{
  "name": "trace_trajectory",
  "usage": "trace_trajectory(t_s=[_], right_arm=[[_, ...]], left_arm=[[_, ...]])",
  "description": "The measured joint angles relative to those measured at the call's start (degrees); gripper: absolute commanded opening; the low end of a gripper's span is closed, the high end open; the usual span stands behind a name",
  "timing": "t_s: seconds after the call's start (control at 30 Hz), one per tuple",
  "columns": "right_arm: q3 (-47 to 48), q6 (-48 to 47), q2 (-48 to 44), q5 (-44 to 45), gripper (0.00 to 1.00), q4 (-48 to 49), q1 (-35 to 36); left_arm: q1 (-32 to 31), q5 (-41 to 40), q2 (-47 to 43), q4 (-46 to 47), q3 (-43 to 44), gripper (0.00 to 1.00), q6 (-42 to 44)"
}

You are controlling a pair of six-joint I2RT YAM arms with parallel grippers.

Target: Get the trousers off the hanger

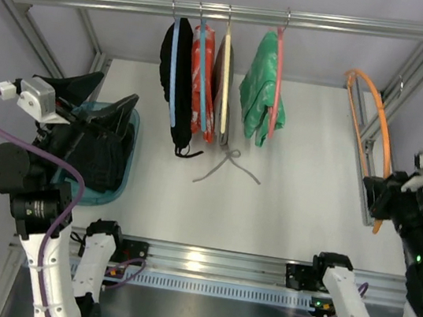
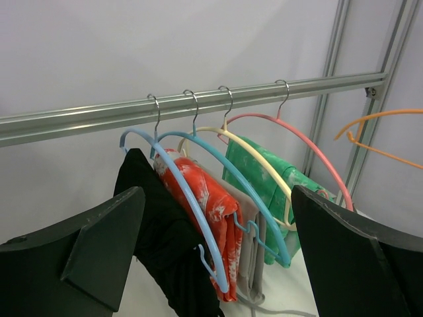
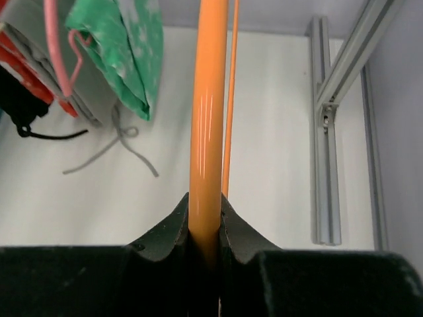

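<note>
My right gripper is holding the orange hanger. Next, I release it on the metal rail's bare end, past the pink hanger.
The black trousers [image 1: 93,158] lie bunched in a teal bin [image 1: 109,193] at the left of the table, off the hanger. My left gripper [image 1: 100,104] is high above them, near rail height, jaws wide open and empty; in the left wrist view [image 2: 218,198] it looks toward the rail. The orange hanger [image 1: 381,130] is bare and held at the right side of the table. My right gripper [image 1: 379,201] is shut on its thick arm, seen close in the right wrist view [image 3: 206,206], where the hanger [image 3: 209,99] runs straight up from the jaws. The hanger [image 2: 390,116] also shows at the left wrist view's right edge.
A metal rail [image 1: 233,14] across the back carries a black garment on a blue hanger [image 1: 178,74], a red one [image 1: 204,86], a grey one on a cream hanger [image 1: 224,89] with trailing cords, and a green one on a pink hanger [image 1: 262,94]. Frame posts [image 1: 364,125] stand at the right.
</note>
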Motion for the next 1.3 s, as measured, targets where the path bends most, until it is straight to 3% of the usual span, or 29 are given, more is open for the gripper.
trace_trajectory(t_s=[0.27, 0.4, 0.7, 1.3], right_arm=[[24.41, -8.00, 31.01, 1.81, 0.00, -7.02, -0.02], [34.16, -11.04, 40.63, 1.46, 0.00, -8.02, -0.55], [41.20, -14.27, 47.10, -6.99, 0.00, -11.04, -14.14], [40.33, -14.36, 53.68, -11.23, 0.00, -9.86, -21.07]], left_arm=[[0.00, -0.15, -4.39, 0.09, -3.87, 0.98, 1.57], [-0.02, 0.17, -6.58, 0.04, -5.05, 0.98, 3.15], [-0.02, 0.46, -9.20, -0.02, -7.43, 0.98, 5.97], [-0.02, 0.44, -10.73, -0.48, -10.01, 0.98, 7.04]])
